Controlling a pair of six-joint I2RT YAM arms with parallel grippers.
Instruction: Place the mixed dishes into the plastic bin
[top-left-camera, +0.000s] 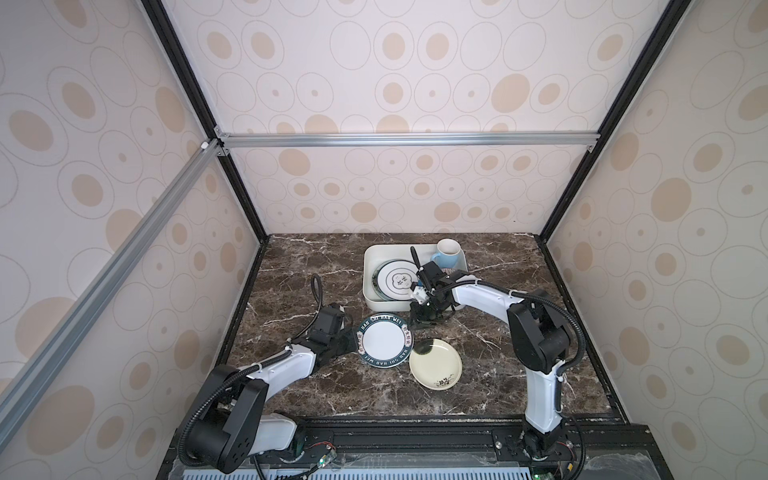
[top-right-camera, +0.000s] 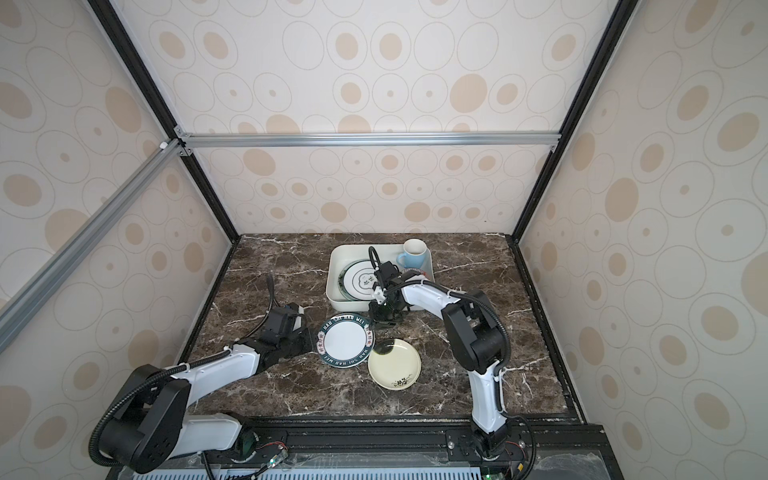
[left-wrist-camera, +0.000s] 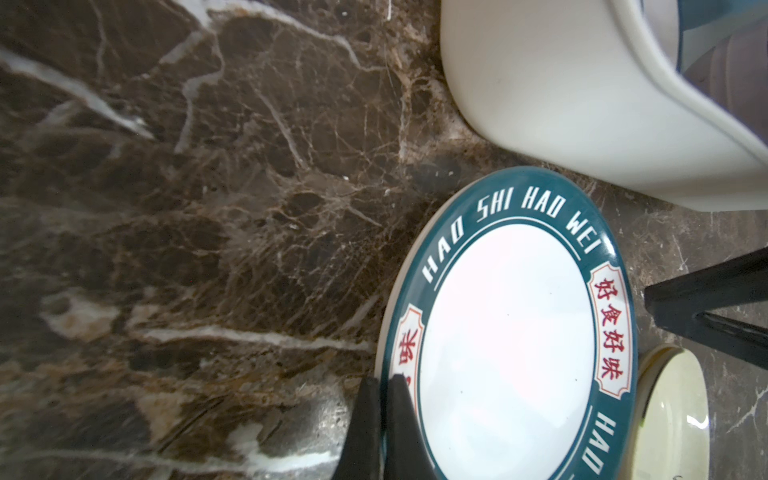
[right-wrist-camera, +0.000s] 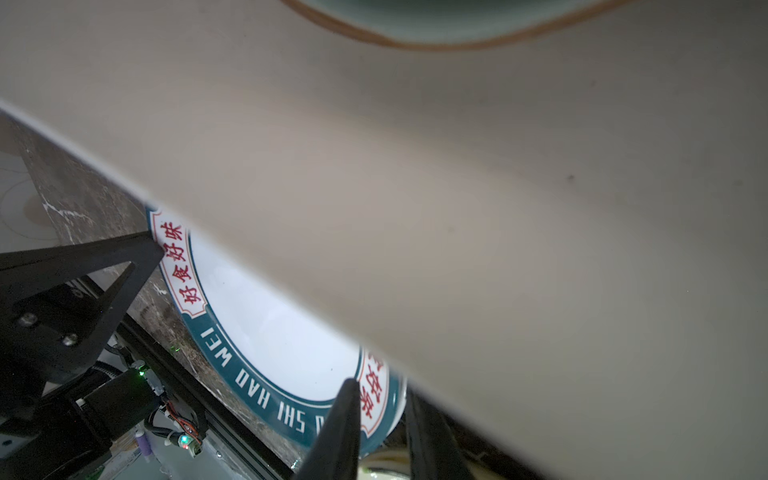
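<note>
The left gripper has a lower plate's pale edge lying against the rim of the teal-rimmed plate it holds, so it should open and pinch the teal-rimmed plate alone (left-wrist-camera: 395, 350).
A white plate with a teal lettered rim (top-left-camera: 384, 340) (top-right-camera: 345, 338) (left-wrist-camera: 507, 332) (right-wrist-camera: 270, 324) lies in front of the plastic bin (top-left-camera: 368, 266) (top-right-camera: 332, 270) (left-wrist-camera: 561, 104) (right-wrist-camera: 457, 208). Its right edge overlaps a small cream plate (top-left-camera: 436, 365) (top-right-camera: 395, 365) (left-wrist-camera: 673, 415). My left gripper (top-left-camera: 358, 338) (top-right-camera: 318, 338) (left-wrist-camera: 382, 382) is shut on the teal-rimmed plate's left rim. My right gripper (top-left-camera: 422, 323) (top-right-camera: 384, 322) (right-wrist-camera: 382, 399) points down at that plate's far right rim, slightly open; whether it touches is unclear. The bin holds a ringed plate (top-left-camera: 399, 278) (top-right-camera: 361, 280) and a light-blue mug (top-left-camera: 451, 255) (top-right-camera: 415, 255).
The bin's front wall stands right behind my right gripper. The right forearm (top-left-camera: 482, 295) reaches across the bin's front right corner. Dark marble tabletop (top-left-camera: 498, 374) lies right of the cream plate. Patterned walls and black frame posts (top-left-camera: 249, 266) close in the table.
</note>
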